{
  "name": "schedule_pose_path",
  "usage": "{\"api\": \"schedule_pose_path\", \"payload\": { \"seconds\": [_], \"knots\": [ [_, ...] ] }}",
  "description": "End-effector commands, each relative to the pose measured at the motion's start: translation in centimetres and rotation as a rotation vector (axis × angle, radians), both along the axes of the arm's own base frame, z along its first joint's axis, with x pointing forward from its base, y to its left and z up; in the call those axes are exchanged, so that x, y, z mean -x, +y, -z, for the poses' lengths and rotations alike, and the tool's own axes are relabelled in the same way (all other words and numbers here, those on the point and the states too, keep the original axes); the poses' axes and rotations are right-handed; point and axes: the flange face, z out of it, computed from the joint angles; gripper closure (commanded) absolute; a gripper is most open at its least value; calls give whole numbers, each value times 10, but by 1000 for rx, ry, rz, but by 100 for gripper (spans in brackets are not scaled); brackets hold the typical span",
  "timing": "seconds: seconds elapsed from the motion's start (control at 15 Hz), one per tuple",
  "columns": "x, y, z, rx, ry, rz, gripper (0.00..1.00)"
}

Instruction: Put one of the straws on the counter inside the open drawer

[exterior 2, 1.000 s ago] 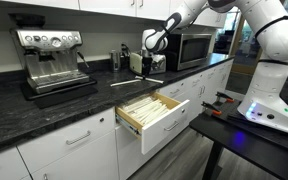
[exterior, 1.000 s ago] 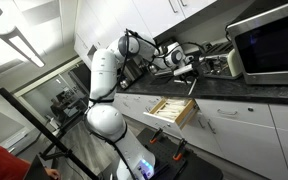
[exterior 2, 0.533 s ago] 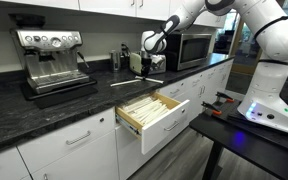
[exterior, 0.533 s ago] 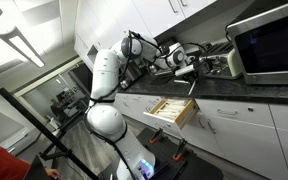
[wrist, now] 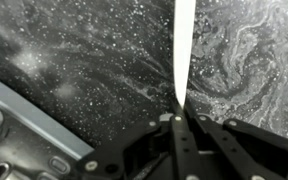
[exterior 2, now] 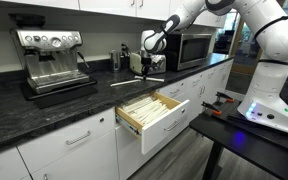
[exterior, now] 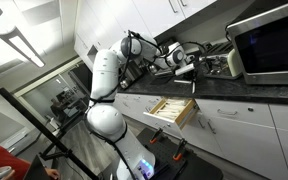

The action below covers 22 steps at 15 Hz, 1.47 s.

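Observation:
The white straw, now low over the counter behind the drawer, will go down from my gripper into the back part of the open drawer (exterior: pixel 172 104), where I will leave it close to the counter.
In the wrist view my gripper (wrist: pixel 178 112) is shut on the near end of a white straw (wrist: pixel 182 50), which runs away from the jaws across the dark speckled counter (wrist: pixel 64 60). Both exterior views show the gripper (exterior 2: pixel 147 69) (exterior: pixel 187 73) low over the counter (exterior 2: pixel 44 112), just behind the open drawer (exterior 2: pixel 166 128) (exterior: pixel 187 113). The drawer's light wooden inside holds a pile of long white straws. Another white straw (exterior 2: pixel 125 83) lies on the counter to the left of the gripper.
An espresso machine (exterior 2: pixel 52 60) stands on the counter at the left, and a microwave (exterior 2: pixel 189 47) (exterior: pixel 269 42) sits farther past the gripper. A toaster stands behind the gripper. The pulled-out drawer juts into the aisle near the robot's base (exterior 2: pixel 269 105).
The jaws have closed on the straw's end. The arm has barely shifted.

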Motion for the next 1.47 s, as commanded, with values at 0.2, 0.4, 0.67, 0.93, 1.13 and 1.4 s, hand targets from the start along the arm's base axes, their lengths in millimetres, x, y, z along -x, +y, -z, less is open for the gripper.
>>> {"api": "schedule_pose_path", "payload": {
  "seconds": [0.2, 0.4, 0.67, 0.93, 1.13, 1.4],
  "knots": [
    [85, 15, -61, 106, 1, -360, 100],
    [75, 24, -57, 96, 10, -358, 98],
    [93, 24, -68, 106, 15, -391, 100],
    [124, 81, -43, 123, 45, -635, 100],
    [165, 126, -29, 88, 47, -800, 100],
    [208, 158, -22, 29, 49, -1031, 100]
  ]
}}
